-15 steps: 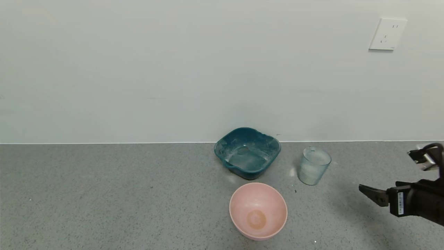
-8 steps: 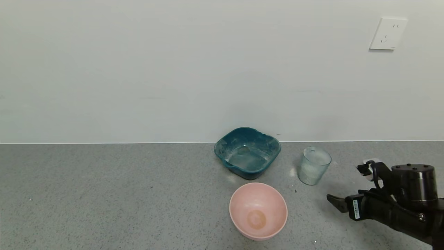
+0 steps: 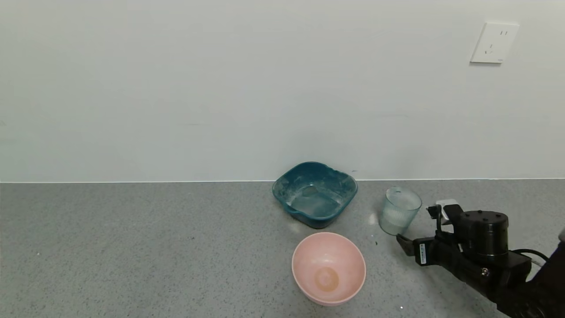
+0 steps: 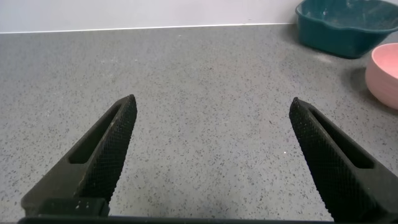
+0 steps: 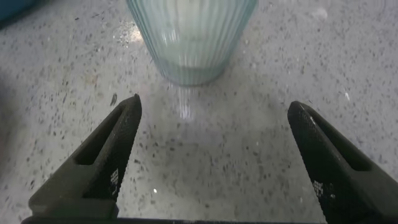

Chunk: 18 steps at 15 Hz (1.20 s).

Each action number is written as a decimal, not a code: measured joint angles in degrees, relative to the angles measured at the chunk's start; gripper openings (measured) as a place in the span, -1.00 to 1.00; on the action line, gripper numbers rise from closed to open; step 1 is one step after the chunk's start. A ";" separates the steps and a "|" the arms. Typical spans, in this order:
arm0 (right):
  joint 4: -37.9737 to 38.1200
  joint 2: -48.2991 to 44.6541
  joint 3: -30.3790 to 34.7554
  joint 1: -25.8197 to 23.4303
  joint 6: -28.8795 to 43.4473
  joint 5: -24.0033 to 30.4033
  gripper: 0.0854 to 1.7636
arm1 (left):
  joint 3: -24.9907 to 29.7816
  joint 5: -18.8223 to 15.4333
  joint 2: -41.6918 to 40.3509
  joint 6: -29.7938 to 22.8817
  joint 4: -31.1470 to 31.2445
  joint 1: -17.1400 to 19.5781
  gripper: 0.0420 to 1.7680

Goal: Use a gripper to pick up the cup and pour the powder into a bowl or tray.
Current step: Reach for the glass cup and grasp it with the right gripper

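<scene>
Next, I move my right gripper to the clear cup and close it around the cup's ribbed side [image 3: 396,216] [image 5: 191,38], well below the cup's rim.
The cup [image 3: 400,210], a clear ribbed tumbler with white powder [image 3: 394,219] in its lower part, stands upright on the counter to the right of the teal basin [image 3: 282,189]. My right gripper [image 3: 408,244] is open and low over the counter, just right of and nearer than the cup, not touching it. In the right wrist view the cup [image 5: 189,37] stands just beyond the open gripper [image 5: 214,104], outside the fingers. My left gripper [image 4: 212,99] is open and empty over bare counter and does not show in the head view.
A round pink bowl [image 3: 329,267] with an orange-brown stain stands in front of the basin, left of my right gripper. The wall runs close behind the basin and cup. The left wrist view shows the basin [image 4: 339,28] and pink bowl [image 4: 385,74] far off.
My right arm has moved left across the counter, from the right edge up to the cup. The cup, basin and pink bowl have not moved.
</scene>
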 joint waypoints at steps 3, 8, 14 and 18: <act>-3.10 2.79 -0.46 1.90 0.04 -1.18 0.94 | 0.00 -0.02 0.00 0.00 -0.01 0.00 1.00; -4.69 4.67 -3.01 3.22 0.55 -3.39 0.94 | 0.00 0.00 0.00 -0.01 0.00 0.00 1.00; -9.46 8.28 -5.84 4.16 1.60 -7.12 0.94 | 0.00 -0.02 0.00 0.00 0.00 0.00 1.00; -14.01 10.70 -6.42 4.24 1.61 -7.72 0.94 | 0.00 0.00 0.00 0.00 -0.01 0.00 1.00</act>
